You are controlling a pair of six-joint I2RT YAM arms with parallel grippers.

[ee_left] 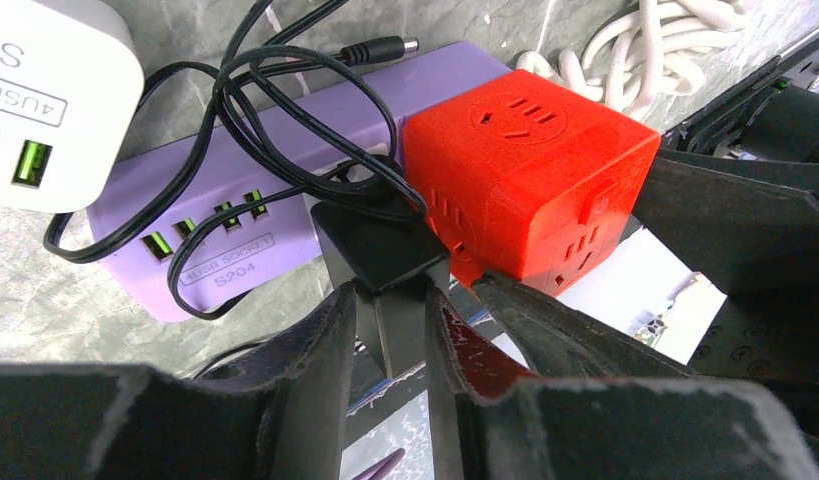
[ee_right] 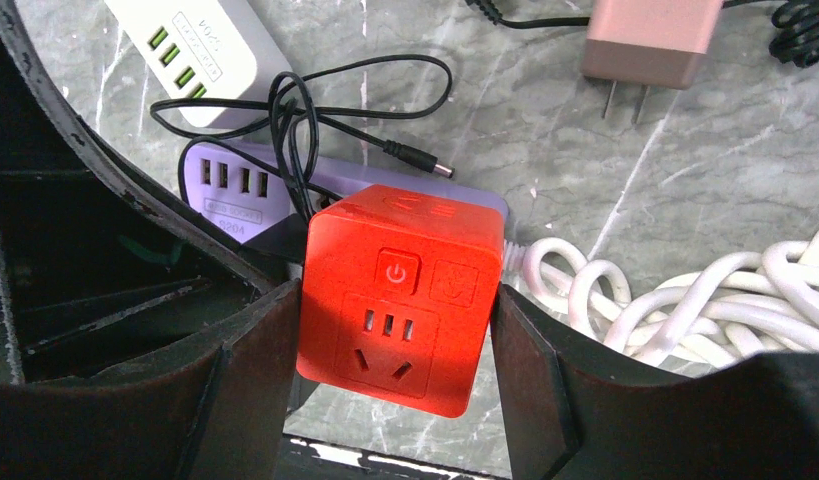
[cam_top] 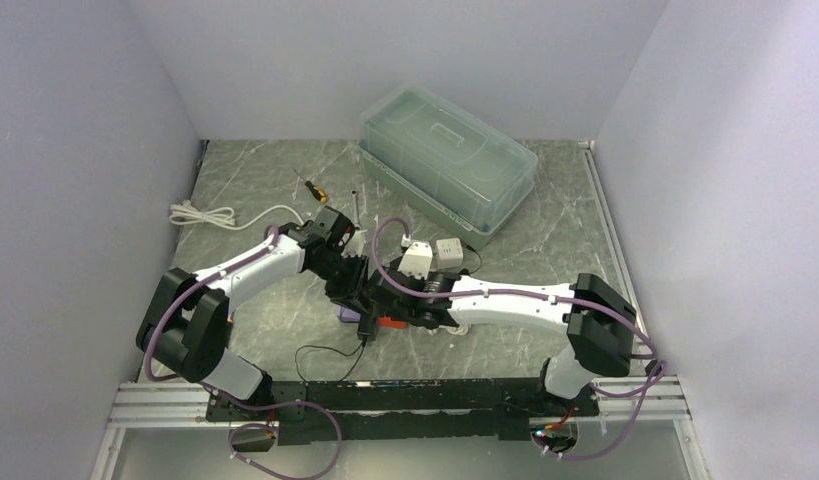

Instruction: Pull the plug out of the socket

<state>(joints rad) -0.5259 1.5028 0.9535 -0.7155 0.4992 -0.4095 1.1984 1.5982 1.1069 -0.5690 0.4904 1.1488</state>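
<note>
The right gripper will set the red cube socket on the table (cam_top: pixel 406 228) between the wrench and the clear lidded box.
A red cube socket (ee_right: pixel 397 295) sits between the fingers of my right gripper (ee_right: pixel 397 300), which is shut on its two sides. A black plug (ee_left: pixel 380 245) with a thin black cord (ee_left: pixel 285 110) sits tight against the cube's side face (ee_left: pixel 525 170). I cannot tell whether its prongs are in. My left gripper (ee_left: pixel 390 300) is shut on the plug's body from below. In the top view both grippers meet mid-table, the left (cam_top: pixel 357 300) and the right (cam_top: pixel 383 312), with only a bit of the red cube (cam_top: pixel 388 322) showing.
A purple USB strip (ee_left: pixel 235 190) lies under the cord, with a white USB charger (ee_left: pixel 45 100) beside it. A coiled white cable (ee_right: pixel 685 300) and a pink adapter (ee_right: pixel 640 40) lie near the cube. A clear lidded box (cam_top: pixel 447 165) stands at the back, with a screwdriver (cam_top: pixel 315 190) to its left.
</note>
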